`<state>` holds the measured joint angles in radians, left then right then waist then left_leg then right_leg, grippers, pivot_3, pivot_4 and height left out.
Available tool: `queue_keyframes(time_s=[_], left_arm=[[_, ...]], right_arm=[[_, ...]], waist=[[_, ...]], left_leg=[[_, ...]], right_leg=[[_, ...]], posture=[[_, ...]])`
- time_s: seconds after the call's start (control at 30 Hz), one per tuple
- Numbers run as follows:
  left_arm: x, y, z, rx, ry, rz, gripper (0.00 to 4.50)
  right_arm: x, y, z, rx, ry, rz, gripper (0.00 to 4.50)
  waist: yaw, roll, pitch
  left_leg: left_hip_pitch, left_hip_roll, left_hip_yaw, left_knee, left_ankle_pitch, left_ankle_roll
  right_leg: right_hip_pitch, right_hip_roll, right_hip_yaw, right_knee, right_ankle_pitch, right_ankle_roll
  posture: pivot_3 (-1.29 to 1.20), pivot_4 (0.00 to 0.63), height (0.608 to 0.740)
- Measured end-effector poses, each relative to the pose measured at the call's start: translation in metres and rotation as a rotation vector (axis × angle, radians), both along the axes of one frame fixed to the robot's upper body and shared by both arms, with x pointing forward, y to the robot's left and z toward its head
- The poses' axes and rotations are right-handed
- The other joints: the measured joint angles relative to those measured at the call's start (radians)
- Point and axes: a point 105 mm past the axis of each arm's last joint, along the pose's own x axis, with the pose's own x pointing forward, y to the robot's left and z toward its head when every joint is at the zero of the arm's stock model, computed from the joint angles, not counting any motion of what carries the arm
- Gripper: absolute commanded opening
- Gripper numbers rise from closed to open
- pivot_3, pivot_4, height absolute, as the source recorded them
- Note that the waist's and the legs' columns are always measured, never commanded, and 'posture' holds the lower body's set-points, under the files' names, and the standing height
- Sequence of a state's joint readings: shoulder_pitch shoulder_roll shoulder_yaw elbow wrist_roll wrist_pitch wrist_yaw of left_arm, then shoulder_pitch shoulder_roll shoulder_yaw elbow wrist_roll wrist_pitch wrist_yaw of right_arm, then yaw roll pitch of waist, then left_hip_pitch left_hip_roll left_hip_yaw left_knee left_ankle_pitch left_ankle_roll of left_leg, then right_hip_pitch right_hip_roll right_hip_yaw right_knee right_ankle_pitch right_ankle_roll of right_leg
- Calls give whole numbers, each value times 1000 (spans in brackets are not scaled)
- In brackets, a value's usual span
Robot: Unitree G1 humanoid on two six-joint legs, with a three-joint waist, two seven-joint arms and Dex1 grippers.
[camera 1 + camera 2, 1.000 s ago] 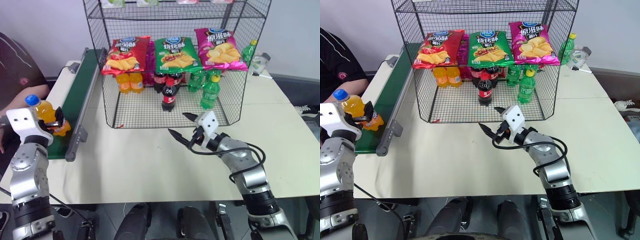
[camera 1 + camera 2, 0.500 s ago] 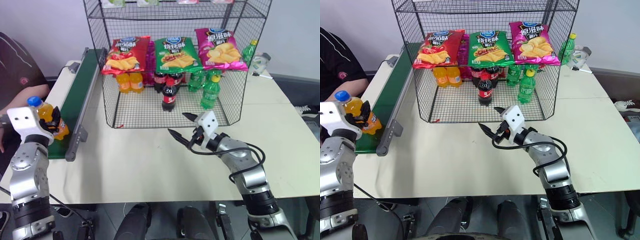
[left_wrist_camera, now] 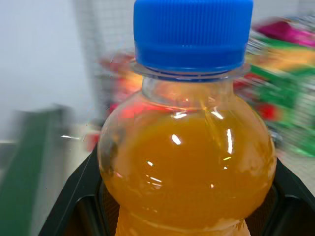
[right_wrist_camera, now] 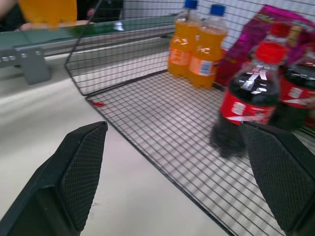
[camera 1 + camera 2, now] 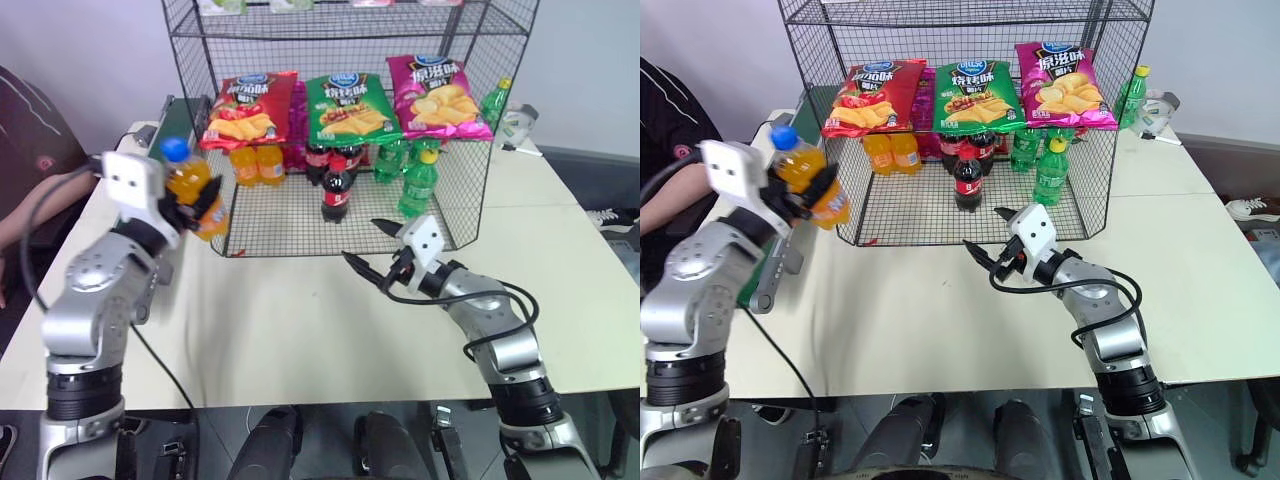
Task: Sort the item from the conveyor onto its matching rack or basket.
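Next, I let go of the orange soda bottle, now hanging just outside the rack, with my left gripper, setting it on the rack's bottom in front of the orange bottles (image 5: 267,241).
The item, a small orange soda bottle (image 5: 193,188) with a blue cap, hangs in the air with my left gripper (image 5: 202,207) shut on its lower body. It sits just outside the rack's left front corner, above the table. In the left wrist view the bottle (image 3: 187,157) stands upright between the black fingers (image 3: 74,206). The conveyor (image 5: 188,122), a dark-green belt in a grey frame, runs along the table's left side behind my left arm. The rack (image 5: 300,228) is a black wire cage at the back centre. My right gripper (image 5: 364,244) stands open, empty, just before the rack's front.
Inside the rack stand two orange bottles (image 5: 258,163), cola bottles (image 5: 336,186) and green bottles (image 5: 420,182); crisp bags (image 5: 345,108) hang above them. A person (image 5: 30,150) sits at the far left. The cream table (image 5: 290,320) has bare room in front of the rack.
My left gripper has closed on the orange bottle, lifted it off the conveyor's near end and swung it right, up to the rack's left front corner. The right arm has shifted slightly to the right.
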<state>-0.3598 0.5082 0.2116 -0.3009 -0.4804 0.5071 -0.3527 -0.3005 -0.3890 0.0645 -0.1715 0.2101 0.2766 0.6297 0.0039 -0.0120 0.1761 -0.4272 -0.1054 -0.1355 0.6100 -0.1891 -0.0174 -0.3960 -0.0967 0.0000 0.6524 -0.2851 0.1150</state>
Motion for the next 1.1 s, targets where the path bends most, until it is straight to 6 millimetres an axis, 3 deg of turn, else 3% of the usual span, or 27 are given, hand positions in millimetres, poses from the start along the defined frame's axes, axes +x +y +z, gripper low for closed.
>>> queue_keyframes(time_s=[0.17,0.3,0.63,0.83,1.1], left_arm=[[20,-20,-32,46,75,12,2538],[45,-34,-54,-47,61,58,2538],[91,-56,-81,-64,53,104,2538],[100,-63,-100,-61,107,113,2538],[106,-55,-101,-83,98,176,2538]], right_arm=[[2,-10,3,-9,-12,-33,4500],[1,-11,8,-7,-30,-40,4500],[-2,-11,12,-5,-46,-55,4500],[-3,-13,12,-2,-44,-71,4500],[-4,-13,11,-1,-43,-77,4500]], waist=[[2,0,0],[10,0,0],[8,0,0],[3,0,0],[4,0,0]], left_leg=[[0,0,0,0,0,0],[0,-1,0,1,0,0],[0,-2,0,2,0,0],[0,-2,0,2,0,0],[0,-2,0,2,0,0]], right_leg=[[0,0,0,0,0,0],[1,0,0,0,0,0],[1,0,-1,0,0,1],[0,1,-1,2,0,1],[0,1,-1,3,0,1]], posture=[[0,150,740],[0,150,740],[0,150,740],[0,150,740],[0,150,740]])
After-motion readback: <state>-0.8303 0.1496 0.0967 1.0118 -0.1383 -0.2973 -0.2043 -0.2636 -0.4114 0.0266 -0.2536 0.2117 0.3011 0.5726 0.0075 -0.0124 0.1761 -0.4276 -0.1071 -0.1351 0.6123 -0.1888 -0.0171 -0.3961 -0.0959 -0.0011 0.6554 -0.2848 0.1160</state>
